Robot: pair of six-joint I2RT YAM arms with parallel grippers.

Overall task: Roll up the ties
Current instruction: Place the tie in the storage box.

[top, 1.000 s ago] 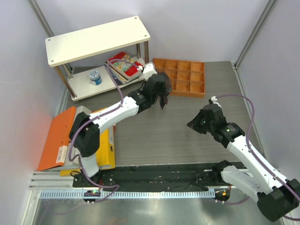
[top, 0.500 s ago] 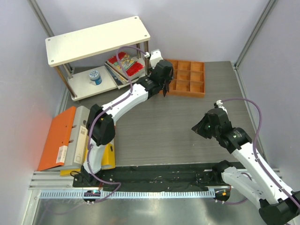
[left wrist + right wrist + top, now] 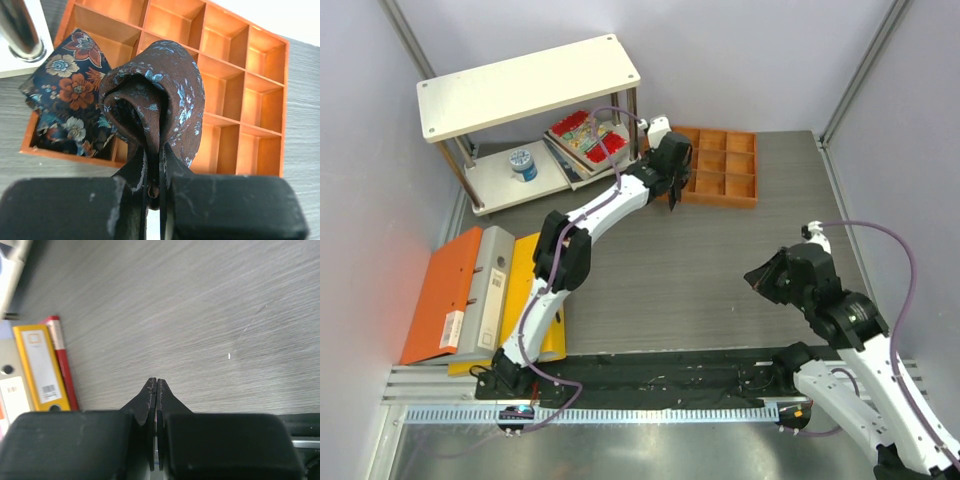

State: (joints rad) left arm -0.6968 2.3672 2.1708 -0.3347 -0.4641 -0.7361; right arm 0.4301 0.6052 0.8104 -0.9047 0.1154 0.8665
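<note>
I will use my left gripper to release the dark brown tie in the near compartment (image 3: 682, 187) (image 3: 155, 142), beside the navy tie in the orange tray.
My left gripper (image 3: 154, 150) is shut on a rolled tie (image 3: 165, 85), dark brown with small blue flowers, pinched by its lower fold. It hangs just above the near left part of the orange compartment tray (image 3: 220, 95). In the top view the left gripper (image 3: 670, 182) is at the tray's (image 3: 725, 170) left end. A second rolled tie (image 3: 65, 100), navy with red and orange flowers, fills the tray's near left compartment. A long dark beam (image 3: 660, 378) lies flat along the table's near edge. My right gripper (image 3: 157, 381) is shut and empty over bare table, seen at right (image 3: 756, 276).
A white two-level shelf (image 3: 530, 85) stands at the back left, holding red patterned books (image 3: 585, 135) and a blue and white tub (image 3: 523, 163). Orange, grey and yellow binders (image 3: 450, 295) lie at the left edge; the yellow binder (image 3: 42, 365) shows in the right wrist view.
The left arm has stretched farther back and right, carrying the rolled tie to the tray's left end. The right arm has drawn back toward the near right.
</note>
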